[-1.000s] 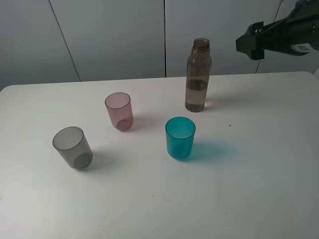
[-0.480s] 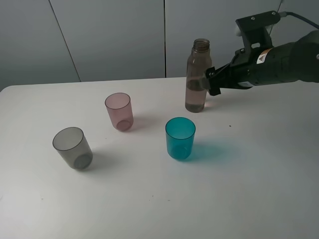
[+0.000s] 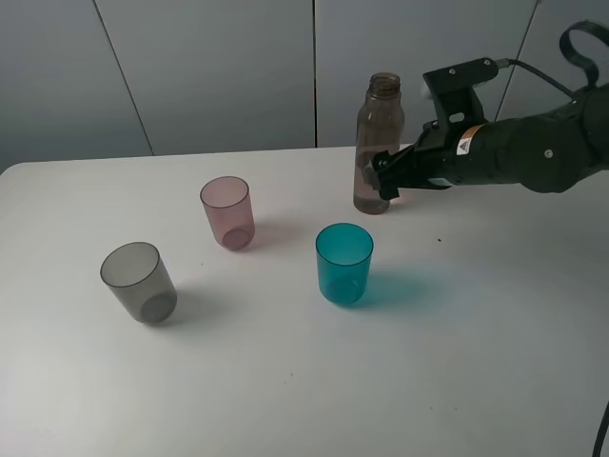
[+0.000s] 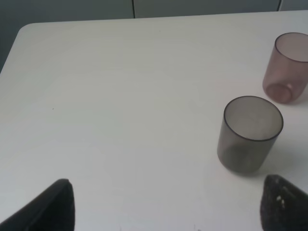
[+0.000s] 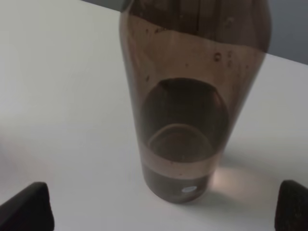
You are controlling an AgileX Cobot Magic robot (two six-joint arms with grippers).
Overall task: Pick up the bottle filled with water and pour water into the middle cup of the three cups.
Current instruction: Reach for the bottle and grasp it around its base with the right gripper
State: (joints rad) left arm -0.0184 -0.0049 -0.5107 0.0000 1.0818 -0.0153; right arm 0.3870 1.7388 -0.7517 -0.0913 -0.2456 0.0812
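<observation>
I need to close my right gripper around the smoky-brown bottle's body point(image 3: 377, 158) point(image 5: 186, 86), just below the middle of its height, so I can lift the bottle upright.
The smoky-brown bottle point(image 3: 378, 143) stands upright and capless at the back of the white table point(image 3: 476, 362), with water in its lower part. My right gripper point(image 3: 387, 177) is open at the bottle's lower half. In the right wrist view the bottle point(image 5: 192, 120) stands ahead of the two spread fingertips point(image 5: 29, 209) of the right gripper point(image 5: 161, 211), with wide gaps on both sides. The pink middle cup point(image 3: 227, 211) stands left of the bottle, the grey cup point(image 3: 140, 282) at the front left and the teal cup point(image 3: 344, 263) in front of the bottle. My left gripper point(image 4: 168, 207) is open and empty, short of the grey cup point(image 4: 250, 134) and the pink cup point(image 4: 288, 67).
Grey wall panels point(image 3: 219, 67) stand behind the table's back edge. The right arm's black body point(image 3: 514, 152) stretches over the table's back right. The left arm does not show in the exterior view.
My right arm has come down and leftward from the upper right corner to the bottle. Its open fingers now stand at the bottle's lower half. The cups and bottle have not moved.
</observation>
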